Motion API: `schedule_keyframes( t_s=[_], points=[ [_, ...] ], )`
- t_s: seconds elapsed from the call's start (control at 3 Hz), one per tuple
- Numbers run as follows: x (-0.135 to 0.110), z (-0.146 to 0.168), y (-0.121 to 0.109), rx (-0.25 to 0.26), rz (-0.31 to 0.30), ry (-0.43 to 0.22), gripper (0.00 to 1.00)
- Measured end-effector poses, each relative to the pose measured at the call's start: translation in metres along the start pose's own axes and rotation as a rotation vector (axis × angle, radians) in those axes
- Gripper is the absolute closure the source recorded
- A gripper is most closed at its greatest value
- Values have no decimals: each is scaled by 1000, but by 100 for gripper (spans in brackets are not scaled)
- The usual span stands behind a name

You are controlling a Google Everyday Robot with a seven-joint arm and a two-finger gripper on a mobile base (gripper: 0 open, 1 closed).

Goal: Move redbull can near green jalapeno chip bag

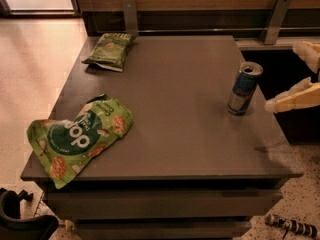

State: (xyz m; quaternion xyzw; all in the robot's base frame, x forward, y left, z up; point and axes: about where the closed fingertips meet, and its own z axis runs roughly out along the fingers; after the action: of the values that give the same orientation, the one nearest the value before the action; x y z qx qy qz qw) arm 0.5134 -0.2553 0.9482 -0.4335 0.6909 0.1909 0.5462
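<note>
I will grip the middle of the redbull can (243, 91), about halfway up.
The redbull can (244, 88) stands upright near the right edge of the grey table (185, 129). The green jalapeno chip bag (109, 49) lies flat at the table's far left corner, far from the can. My gripper (283, 77) comes in from the right edge of the view, just right of the can and apart from it. It is open and empty, with one pale finger (295, 98) low beside the can and the other higher at the far right.
A larger bright green "pop" bag (77, 137) lies at the table's front left, overhanging the edge. Metal brackets and a wood panel run behind the table. A dark robot part (20, 219) sits at the bottom left on the floor.
</note>
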Motion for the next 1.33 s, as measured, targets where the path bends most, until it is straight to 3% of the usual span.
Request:
schedule_keyframes(
  t_s=[0.67,1.33],
  points=[
    [20,36,-5,-61,41,-105,0],
    [41,68,1,-111,123,-207,0]
  ],
)
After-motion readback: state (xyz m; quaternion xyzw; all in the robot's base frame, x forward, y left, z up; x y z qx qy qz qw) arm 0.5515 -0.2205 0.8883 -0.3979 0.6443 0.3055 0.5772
